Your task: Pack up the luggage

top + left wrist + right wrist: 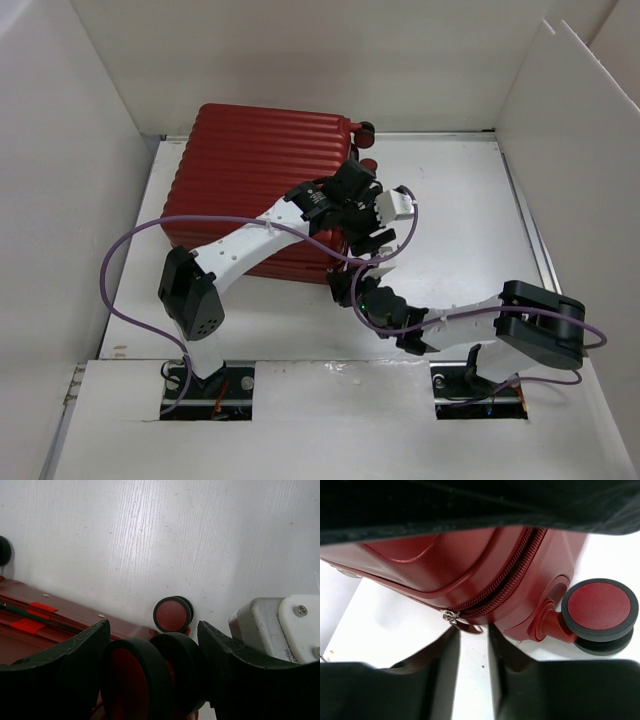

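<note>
The zipper pull sits at a slant at the very ends of the right gripper's fingers, so the robot should open it, move closer and pinch the pull near the slider (pixel 451 615) before going around the luggage's corner.
The dark red ribbed luggage (pixel 250 170) lies flat at the back left of the table, its zipper still open along the right side. My left gripper (pixel 372 240) reaches over its right side; in the left wrist view the gripper (pixel 152 630) has its jaws around a black double wheel with a red hub (pixel 145 680). Another wheel (pixel 172 614) shows beyond it. My right gripper (pixel 342 288) is at the luggage's near right corner. In the right wrist view the gripper (pixel 474 632) is narrowly open, its tips just under the zipper pull (pixel 462 621) on the red zipper (pixel 505 580). A wheel (pixel 600 612) sits to the right.
White walls (pixel 60 180) box in the white table (pixel 460 220) on the left, back and right. A purple cable (pixel 120 270) loops from each arm. The right arm's white housing (pixel 280 625) is close to the left gripper's right finger.
</note>
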You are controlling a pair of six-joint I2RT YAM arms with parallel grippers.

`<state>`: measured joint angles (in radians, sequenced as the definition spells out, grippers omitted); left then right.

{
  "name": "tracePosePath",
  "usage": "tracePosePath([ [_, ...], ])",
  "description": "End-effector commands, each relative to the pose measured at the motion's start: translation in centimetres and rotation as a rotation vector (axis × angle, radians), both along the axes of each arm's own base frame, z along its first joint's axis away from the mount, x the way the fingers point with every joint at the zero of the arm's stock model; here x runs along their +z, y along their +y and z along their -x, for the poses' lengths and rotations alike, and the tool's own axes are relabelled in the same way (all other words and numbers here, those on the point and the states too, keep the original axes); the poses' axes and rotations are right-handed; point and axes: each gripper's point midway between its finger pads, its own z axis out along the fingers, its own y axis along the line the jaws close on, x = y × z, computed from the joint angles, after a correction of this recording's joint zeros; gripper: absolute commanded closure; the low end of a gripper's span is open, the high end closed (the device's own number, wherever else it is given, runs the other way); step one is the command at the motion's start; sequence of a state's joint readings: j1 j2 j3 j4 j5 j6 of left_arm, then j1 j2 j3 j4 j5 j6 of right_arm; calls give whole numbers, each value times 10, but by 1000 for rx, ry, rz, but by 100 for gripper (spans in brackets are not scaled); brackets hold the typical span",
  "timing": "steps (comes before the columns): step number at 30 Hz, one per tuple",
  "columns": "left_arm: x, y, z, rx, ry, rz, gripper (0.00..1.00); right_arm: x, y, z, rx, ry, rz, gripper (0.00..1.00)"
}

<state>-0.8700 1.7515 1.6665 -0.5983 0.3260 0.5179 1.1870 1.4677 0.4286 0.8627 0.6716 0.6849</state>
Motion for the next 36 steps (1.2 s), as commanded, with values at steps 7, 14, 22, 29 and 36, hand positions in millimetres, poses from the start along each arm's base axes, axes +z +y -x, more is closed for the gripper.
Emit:
tracePosePath([
  [7,75,-15,-30,56,-140,235,100,29,15,-7,-4,-61,-47,89],
  [14,75,-14,-31,63,-144,232,100,29,14,-8,-16,-58,-54,100],
  [22,69,-11,-32,65,-144,212,100,25,10,-4,-2,-56,-34,83],
  [29,69,-11,-32,65,-144,212,100,14,9,-12,-66,-2,8,70],
  [36,69,-10,-33,67,-155,205,100,19,19,-16,-64,-11,13,84],
])
